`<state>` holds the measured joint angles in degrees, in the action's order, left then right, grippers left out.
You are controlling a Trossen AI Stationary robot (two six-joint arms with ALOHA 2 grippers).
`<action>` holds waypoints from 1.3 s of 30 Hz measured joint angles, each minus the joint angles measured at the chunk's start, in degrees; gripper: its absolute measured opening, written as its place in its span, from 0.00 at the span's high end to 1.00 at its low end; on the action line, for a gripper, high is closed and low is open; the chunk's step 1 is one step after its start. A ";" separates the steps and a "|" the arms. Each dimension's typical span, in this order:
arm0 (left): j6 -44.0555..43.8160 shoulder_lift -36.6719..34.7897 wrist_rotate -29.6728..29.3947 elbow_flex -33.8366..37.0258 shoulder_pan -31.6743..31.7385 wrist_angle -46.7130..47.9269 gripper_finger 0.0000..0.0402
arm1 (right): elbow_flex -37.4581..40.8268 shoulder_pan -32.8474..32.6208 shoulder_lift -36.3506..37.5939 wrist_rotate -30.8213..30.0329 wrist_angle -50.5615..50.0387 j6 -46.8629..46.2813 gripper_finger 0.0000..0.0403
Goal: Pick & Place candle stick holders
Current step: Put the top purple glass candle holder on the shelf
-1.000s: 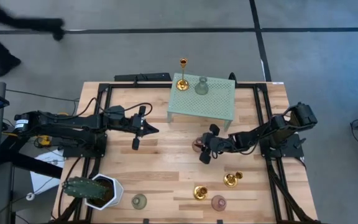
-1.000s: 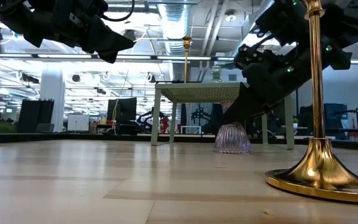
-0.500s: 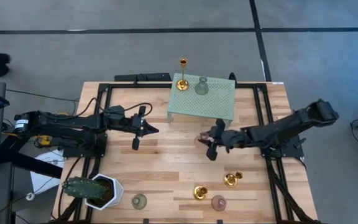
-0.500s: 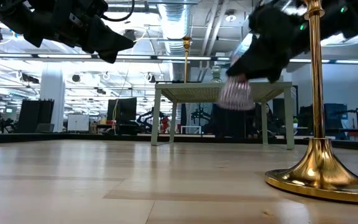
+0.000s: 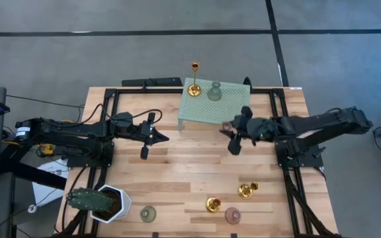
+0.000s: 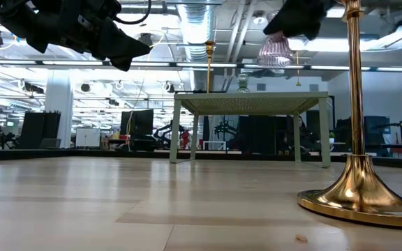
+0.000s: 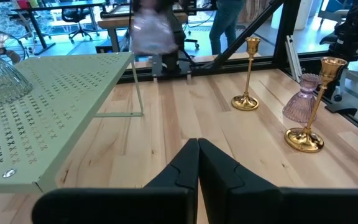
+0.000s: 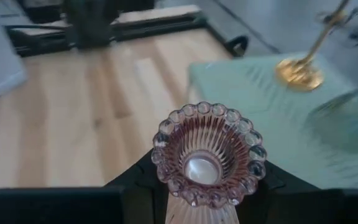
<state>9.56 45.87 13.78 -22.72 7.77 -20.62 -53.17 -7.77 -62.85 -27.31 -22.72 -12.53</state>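
My right gripper has the pinkish holder in the air by the stand's corner. I need to put it down on the mint-green stand [image 5: 235, 96] beside the pale green holder, opposite the gold one.
My right gripper [image 5: 231, 127] is shut on a pinkish ribbed glass holder [image 5: 225, 123], held in the air by the mint-green stand's [image 5: 215, 109] near right corner. In the low view the holder [image 6: 276, 47] is higher than the stand top [image 6: 250, 103]. On the stand rest a tall gold holder [image 5: 194, 79] and a pale green one [image 5: 214, 91]. Near the table's front stand two tall gold holders [image 5: 246, 191] [image 5: 213, 204], a pinkish one [image 5: 232, 215] and a pale green one [image 5: 148, 213]. My left gripper [image 5: 161, 137] is shut and empty, left of the stand. My right gripper pinches the pinkish holder between its two fingers [image 8: 138, 183], on the body just below the beaded rim [image 8: 207, 155] that faces the wrist camera. The fingers reach in slanting down from the table's right. The holder is lifted clear, its wide bell end [image 6: 276, 56] down.
A white pot with a cactus [image 5: 101, 201] stands at the table's near left corner. One gold holder [image 6: 358, 188] stands close before the low camera. Bare wood lies between the stand and the front row of holders.
My right gripper has risen and gone toward the table's far and right edges with the pinkish holder. The holder stood on the table in front of the stand; now it is lifted clear, higher than the stand top.
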 joint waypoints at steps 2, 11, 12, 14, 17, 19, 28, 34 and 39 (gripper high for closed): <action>0.00 0.00 0.00 0.00 0.00 0.00 0.98 | -1.36 2.46 -0.11 0.20 0.03 3.05 0.71; 0.00 0.00 0.00 0.00 0.00 0.00 0.98 | -1.53 17.58 0.30 7.81 -1.97 8.66 0.71; 0.00 0.00 0.00 0.00 0.00 0.00 0.98 | -1.53 19.16 0.23 8.82 -1.80 9.18 0.71; 0.00 0.00 0.02 0.00 0.00 0.00 0.98 | -1.53 22.23 0.13 11.01 -1.85 10.13 0.71; 0.00 0.00 0.02 0.00 0.00 0.00 0.98 | -1.53 26.61 0.13 13.70 -1.31 11.47 0.71; 0.00 0.00 0.00 0.00 0.00 0.00 0.98 | -1.53 29.36 0.13 14.73 -1.49 11.83 0.71; 0.00 0.00 0.00 0.00 0.00 0.00 0.98 | -0.77 39.59 -0.22 22.71 0.24 13.11 0.71; 0.00 0.00 0.02 0.00 0.00 0.00 0.98 | 1.86 44.27 -0.31 24.85 2.33 12.72 0.71; 0.00 0.00 0.01 0.00 0.00 -0.02 0.98 | 2.03 46.71 -0.26 25.11 2.43 12.96 0.71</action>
<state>9.56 45.87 13.79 -22.72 7.77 -20.64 -51.13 38.94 -63.11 -2.20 -20.29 0.42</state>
